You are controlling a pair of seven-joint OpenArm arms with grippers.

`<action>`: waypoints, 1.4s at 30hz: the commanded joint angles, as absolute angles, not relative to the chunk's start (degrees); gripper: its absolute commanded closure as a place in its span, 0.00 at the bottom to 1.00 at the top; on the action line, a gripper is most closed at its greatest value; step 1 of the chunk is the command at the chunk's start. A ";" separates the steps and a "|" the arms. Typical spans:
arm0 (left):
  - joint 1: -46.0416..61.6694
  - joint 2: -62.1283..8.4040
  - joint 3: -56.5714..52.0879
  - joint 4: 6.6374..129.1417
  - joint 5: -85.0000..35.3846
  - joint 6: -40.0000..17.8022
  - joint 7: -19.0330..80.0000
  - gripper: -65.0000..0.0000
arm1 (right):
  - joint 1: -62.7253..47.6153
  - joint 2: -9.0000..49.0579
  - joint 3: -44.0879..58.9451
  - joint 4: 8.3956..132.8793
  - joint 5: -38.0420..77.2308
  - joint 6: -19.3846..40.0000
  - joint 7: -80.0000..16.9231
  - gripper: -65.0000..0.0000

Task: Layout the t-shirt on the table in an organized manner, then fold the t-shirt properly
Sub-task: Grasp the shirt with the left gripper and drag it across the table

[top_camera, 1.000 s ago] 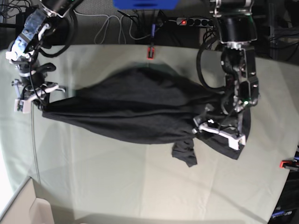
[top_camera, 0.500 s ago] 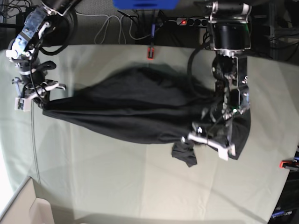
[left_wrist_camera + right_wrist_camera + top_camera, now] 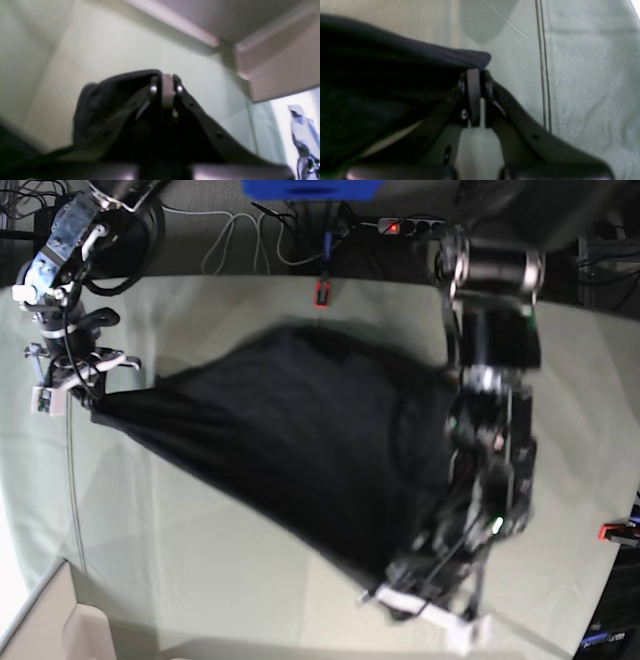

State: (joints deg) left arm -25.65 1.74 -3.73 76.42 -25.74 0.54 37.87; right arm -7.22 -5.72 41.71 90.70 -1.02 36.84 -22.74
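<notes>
Next, my left gripper releases the t-shirt's corner on the bare table [image 3: 258,595] close to the front edge, toward the pale box.
The dark charcoal t-shirt [image 3: 300,430] hangs stretched in a rough triangle over the table [image 3: 200,570], between both grippers. My right gripper [image 3: 72,387] is at the far left of the base view, shut on a corner of the t-shirt [image 3: 395,75]; in its wrist view the right gripper [image 3: 475,75] pinches the fabric edge. My left gripper [image 3: 425,610] is low near the front edge, right of centre. In the left wrist view the left gripper [image 3: 166,85] is shut, with a bunch of dark t-shirt [image 3: 105,105] caught at its tips.
A red clamp [image 3: 322,292] sits at the table's far edge and another clamp [image 3: 615,531] at the right edge. A pale box [image 3: 60,630] stands at the front left corner, also the box [image 3: 275,62] in the left wrist view. Cables and a power strip [image 3: 410,226] lie beyond the table.
My left gripper closed on the shirt's right end and pulled it toward the table's front edge, stretching the bunched shirt into a triangle. The right gripper kept its hold and place.
</notes>
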 commanded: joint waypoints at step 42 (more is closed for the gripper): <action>-48.04 4.70 35.03 31.16 -35.91 0.75 -5.32 0.45 | -9.36 -5.41 47.34 97.19 0.04 37.14 -26.51 0.51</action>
State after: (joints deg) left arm -46.24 5.80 35.38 31.00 -35.70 -0.25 -3.95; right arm -9.50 -6.24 47.03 96.05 -0.73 36.91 -27.83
